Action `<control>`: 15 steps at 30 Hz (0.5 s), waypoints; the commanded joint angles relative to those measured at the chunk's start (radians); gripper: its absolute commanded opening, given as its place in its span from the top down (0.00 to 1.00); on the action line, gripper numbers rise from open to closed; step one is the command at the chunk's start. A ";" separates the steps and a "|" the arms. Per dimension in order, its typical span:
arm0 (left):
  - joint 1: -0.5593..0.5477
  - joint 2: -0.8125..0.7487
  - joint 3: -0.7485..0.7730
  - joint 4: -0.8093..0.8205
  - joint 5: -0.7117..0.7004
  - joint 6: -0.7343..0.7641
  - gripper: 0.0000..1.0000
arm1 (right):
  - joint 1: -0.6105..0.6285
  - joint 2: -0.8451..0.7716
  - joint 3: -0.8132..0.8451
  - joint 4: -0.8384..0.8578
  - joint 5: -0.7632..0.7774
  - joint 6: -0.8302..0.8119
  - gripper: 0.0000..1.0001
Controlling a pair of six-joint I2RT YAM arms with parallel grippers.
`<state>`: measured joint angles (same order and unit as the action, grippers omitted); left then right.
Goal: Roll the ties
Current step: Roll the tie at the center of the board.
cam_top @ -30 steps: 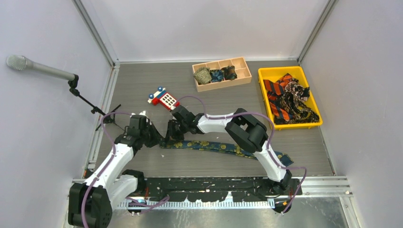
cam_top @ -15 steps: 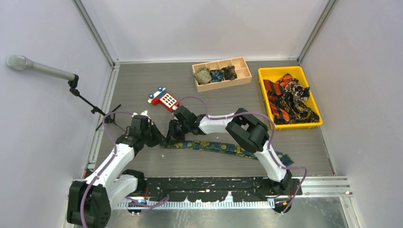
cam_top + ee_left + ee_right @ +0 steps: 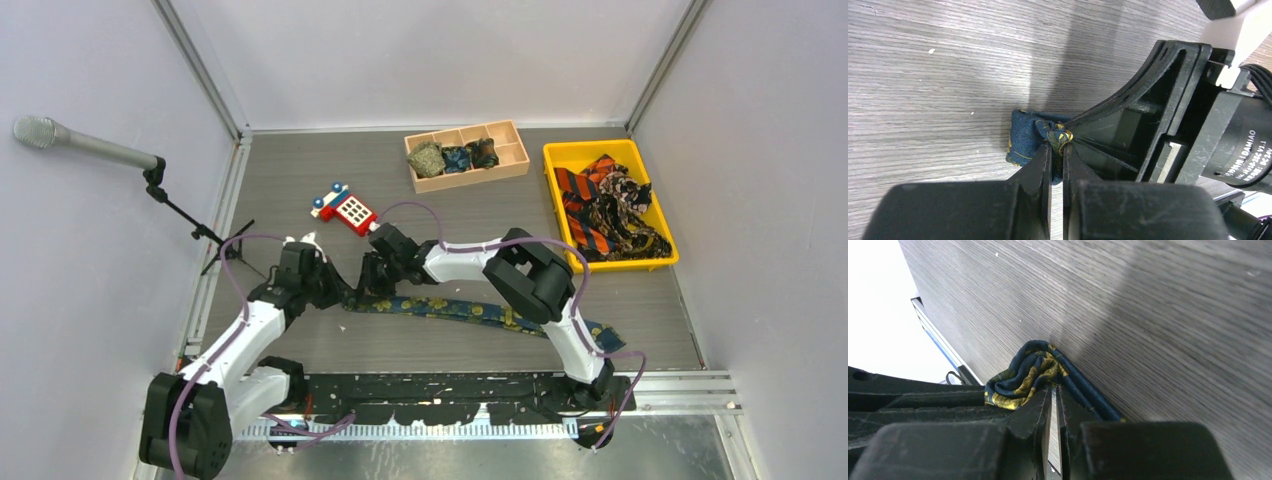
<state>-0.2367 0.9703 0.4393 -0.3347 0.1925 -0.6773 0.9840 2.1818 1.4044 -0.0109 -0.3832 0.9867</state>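
The navy tie's fold bunches into a crumpled tuft at my grippers' fingers. My left gripper needs to open and grab the fold spread flatter (image 3: 1024, 135) before rolling.
A navy tie with yellow-gold flowers (image 3: 470, 310) lies stretched across the table in front of the arms. Its left end is bunched into a small fold (image 3: 1030, 371), seen in the left wrist view as a blue corner (image 3: 1024, 136). My left gripper (image 3: 338, 292) (image 3: 1058, 143) is shut on that fold from the left. My right gripper (image 3: 368, 284) (image 3: 1053, 388) is shut on the same fold, and its fingertips almost touch the left one's. Three rolled ties (image 3: 456, 157) sit in a wooden box (image 3: 470, 183). Loose ties (image 3: 605, 208) fill a yellow tray (image 3: 590, 147).
A red-and-blue toy phone (image 3: 345, 208) lies just beyond the two grippers. A microphone on a stand (image 3: 85, 145) reaches in from the left wall. The box's right compartment (image 3: 511, 152) holds nothing.
Both grippers have edged slightly to the right with the tie's end still pinched between them. The right arm's elbow has shifted right a little.
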 commanded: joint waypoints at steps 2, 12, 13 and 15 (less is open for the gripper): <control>-0.016 0.025 -0.030 0.003 0.007 0.001 1.00 | 0.016 -0.111 -0.013 -0.043 0.002 -0.024 0.84; -0.030 0.037 -0.022 0.006 0.003 0.004 1.00 | 0.016 -0.203 -0.029 -0.158 0.075 -0.075 0.84; -0.031 0.038 -0.022 0.009 0.006 0.005 1.00 | 0.015 -0.213 -0.034 -0.165 0.082 -0.079 0.84; -0.036 0.037 -0.022 0.012 0.012 0.008 1.00 | 0.012 -0.228 -0.045 -0.168 0.088 -0.084 0.84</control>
<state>-0.2607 0.9977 0.4347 -0.3180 0.1951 -0.6765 0.9932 2.0491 1.3701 -0.1616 -0.3305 0.9356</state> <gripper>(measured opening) 0.049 0.158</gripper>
